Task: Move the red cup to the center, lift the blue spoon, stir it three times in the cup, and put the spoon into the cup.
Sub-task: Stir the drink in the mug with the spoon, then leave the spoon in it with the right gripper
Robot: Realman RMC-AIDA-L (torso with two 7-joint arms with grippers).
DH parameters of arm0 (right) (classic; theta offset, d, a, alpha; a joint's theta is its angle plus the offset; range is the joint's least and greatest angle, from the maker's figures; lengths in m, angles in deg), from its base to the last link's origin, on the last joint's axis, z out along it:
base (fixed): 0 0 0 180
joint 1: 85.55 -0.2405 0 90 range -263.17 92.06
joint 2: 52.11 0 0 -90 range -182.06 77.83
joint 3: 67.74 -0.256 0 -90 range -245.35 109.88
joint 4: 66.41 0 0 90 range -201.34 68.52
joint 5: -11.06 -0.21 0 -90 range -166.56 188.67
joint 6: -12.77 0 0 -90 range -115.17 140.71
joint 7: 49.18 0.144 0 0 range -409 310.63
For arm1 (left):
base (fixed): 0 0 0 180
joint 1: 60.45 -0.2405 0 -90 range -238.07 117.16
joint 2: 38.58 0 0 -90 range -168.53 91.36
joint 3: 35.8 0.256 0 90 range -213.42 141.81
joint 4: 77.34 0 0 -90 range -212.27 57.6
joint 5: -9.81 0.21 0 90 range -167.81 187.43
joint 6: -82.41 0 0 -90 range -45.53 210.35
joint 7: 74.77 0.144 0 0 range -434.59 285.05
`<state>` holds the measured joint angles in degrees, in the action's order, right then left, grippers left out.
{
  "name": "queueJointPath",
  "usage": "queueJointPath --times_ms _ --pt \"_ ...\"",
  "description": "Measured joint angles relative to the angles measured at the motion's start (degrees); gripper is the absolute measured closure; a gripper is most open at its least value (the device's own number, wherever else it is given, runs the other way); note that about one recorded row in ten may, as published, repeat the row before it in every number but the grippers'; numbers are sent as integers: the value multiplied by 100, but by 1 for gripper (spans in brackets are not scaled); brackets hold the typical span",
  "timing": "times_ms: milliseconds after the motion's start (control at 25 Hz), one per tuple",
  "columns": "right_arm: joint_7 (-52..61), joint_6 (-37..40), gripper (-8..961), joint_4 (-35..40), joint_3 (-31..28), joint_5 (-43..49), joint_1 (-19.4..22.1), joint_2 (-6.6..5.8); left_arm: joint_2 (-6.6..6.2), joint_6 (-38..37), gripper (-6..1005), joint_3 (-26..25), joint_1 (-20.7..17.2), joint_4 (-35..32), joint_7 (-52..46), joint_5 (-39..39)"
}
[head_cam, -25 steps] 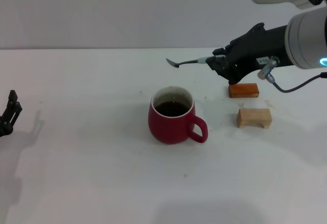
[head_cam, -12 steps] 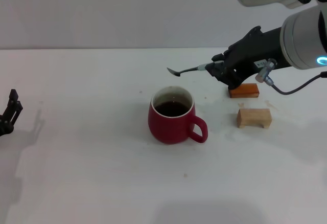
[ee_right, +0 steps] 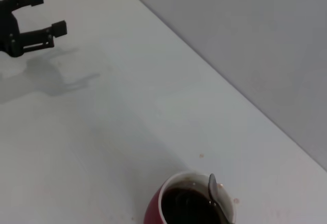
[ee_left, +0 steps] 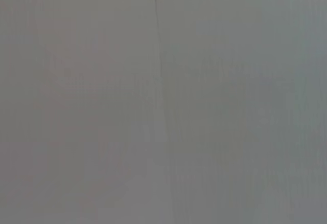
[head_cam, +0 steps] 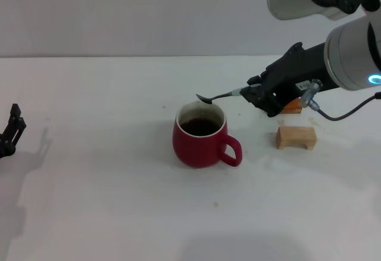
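Observation:
I should use my right gripper to leave the blue spoon in the dark liquid of the red cup, resting against the cup's rim (head_cam: 218, 121) above the cup's handle. The spoon is still held at a slant over the cup.
The red cup (head_cam: 201, 134) stands near the middle of the white table with dark liquid inside and its handle toward the right. It also shows in the right wrist view (ee_right: 190, 203). My right gripper (head_cam: 255, 92) is shut on the pale handle of the metal spoon (head_cam: 223, 95). The spoon is held nearly level, its metal bowl just above the cup's far rim. In the right wrist view the spoon's bowl (ee_right: 213, 187) hangs over the liquid. My left gripper (head_cam: 12, 131) is parked, open and empty, at the table's left edge, and shows in the right wrist view (ee_right: 34, 21).
A tan wooden block (head_cam: 296, 137) lies right of the cup. An orange-brown block (head_cam: 290, 107) lies behind it, partly hidden by my right gripper. The left wrist view shows only a plain grey surface.
My right gripper has moved down and toward the cup with the spoon. The spoon's bowl has dropped from well above and behind the cup to just over its rim.

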<state>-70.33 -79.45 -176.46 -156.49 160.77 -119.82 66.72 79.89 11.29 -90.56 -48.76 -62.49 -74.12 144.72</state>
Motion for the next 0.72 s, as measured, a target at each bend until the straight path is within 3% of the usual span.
queueJointPath --times_ms 720 --pt "-1 183 778 671 287 -52 -101 17 1 -11 147 0 -41 0 -4 0"
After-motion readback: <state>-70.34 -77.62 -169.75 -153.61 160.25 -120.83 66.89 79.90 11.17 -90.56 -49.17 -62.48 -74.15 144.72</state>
